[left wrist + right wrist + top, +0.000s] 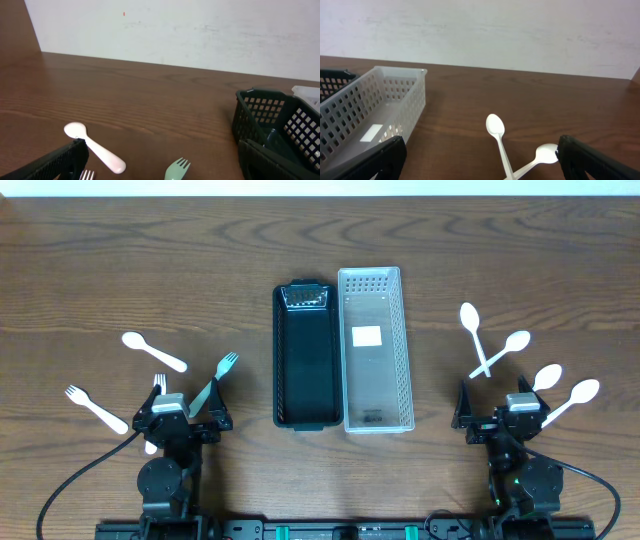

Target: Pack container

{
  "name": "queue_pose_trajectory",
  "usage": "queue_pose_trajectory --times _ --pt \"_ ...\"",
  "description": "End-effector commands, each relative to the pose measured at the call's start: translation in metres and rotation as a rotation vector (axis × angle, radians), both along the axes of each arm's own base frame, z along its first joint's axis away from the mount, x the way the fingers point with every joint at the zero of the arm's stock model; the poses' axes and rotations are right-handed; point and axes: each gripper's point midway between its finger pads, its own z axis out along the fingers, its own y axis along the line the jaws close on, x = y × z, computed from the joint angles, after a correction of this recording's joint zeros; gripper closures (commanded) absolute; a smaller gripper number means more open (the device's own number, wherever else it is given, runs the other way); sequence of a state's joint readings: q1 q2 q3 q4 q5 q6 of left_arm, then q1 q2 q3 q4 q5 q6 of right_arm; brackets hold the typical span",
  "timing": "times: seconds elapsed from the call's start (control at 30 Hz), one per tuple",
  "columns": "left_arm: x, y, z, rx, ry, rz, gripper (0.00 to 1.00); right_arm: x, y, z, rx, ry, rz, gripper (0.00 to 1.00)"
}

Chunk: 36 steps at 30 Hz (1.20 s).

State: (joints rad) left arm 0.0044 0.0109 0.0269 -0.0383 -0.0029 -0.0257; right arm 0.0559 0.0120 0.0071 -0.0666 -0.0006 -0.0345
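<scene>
My right gripper is to close on the handle's bowl end (474, 334) (498, 137) of the farthest white spoon in the crossed pair, which is the spoon nearer the clear white basket.
A black basket (303, 355) and a clear white basket (375, 350) stand side by side at the table's middle. Left of them lie a white spoon (153, 351), a white fork (96, 409), a green fork (219, 377) and another white fork (158, 384). On the right lie several white spoons (474, 332), two of them crossed (500, 142). My left gripper (184, 420) is open and empty near the front edge, by the forks. My right gripper (505, 415) is open and empty, just before the spoons. The spoon (95, 148) and green fork (177, 169) show in the left wrist view.
The black basket (272, 132) has a holed wall at its far end. The white basket (367, 120) has a white label (366, 336) on its floor. A pale wall runs behind the table.
</scene>
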Motion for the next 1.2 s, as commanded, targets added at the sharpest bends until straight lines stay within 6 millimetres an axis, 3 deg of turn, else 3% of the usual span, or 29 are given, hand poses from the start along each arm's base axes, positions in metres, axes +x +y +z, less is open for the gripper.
queue_pose_trajectory --times 0.0,0.23,0.3,0.37,0.53,0.63,0.7,0.8,0.97,1.07,1.17 --pt "-0.001 0.0 -0.018 0.0 0.051 0.004 0.02 0.0 -0.003 0.0 -0.021 -0.001 -0.019 0.01" --pt "-0.001 0.001 -0.016 -0.006 0.043 0.011 0.02 0.0 0.003 0.0 0.072 0.002 0.011 0.01" --pt "0.0 -0.002 -0.007 -0.139 0.005 0.007 0.02 0.0 0.002 0.001 0.072 0.004 0.004 0.01" --pt "-0.001 -0.003 0.011 -0.218 -0.03 0.007 0.02 0.0 0.001 0.009 0.107 -0.001 -0.003 0.01" --pt "-0.006 0.016 0.087 -0.129 -0.115 0.104 0.02 0.006 -0.014 0.037 0.156 0.034 -0.08 0.01" --pt "0.004 0.022 0.124 -0.086 -0.071 0.138 0.02 0.02 -0.023 0.059 0.153 0.113 -0.121 0.01" --pt "0.018 0.023 0.133 -0.08 0.016 0.146 0.02 0.032 -0.027 0.069 0.15 0.202 -0.143 0.01" --pt "0.043 0.027 0.128 -0.068 0.206 0.169 0.02 0.054 -0.024 0.077 0.099 0.404 -0.098 0.01" --pt "0.065 0.041 0.093 -0.056 0.568 0.221 0.02 0.083 -0.026 0.083 -0.007 0.716 -0.056 0.01" --pt "0.071 0.046 0.073 -0.056 0.716 0.238 0.02 0.107 -0.026 0.086 -0.004 0.776 -0.047 0.01" --pt "0.074 0.046 0.054 -0.061 0.8 0.244 0.02 0.133 -0.028 0.076 -0.029 0.804 -0.035 0.01"
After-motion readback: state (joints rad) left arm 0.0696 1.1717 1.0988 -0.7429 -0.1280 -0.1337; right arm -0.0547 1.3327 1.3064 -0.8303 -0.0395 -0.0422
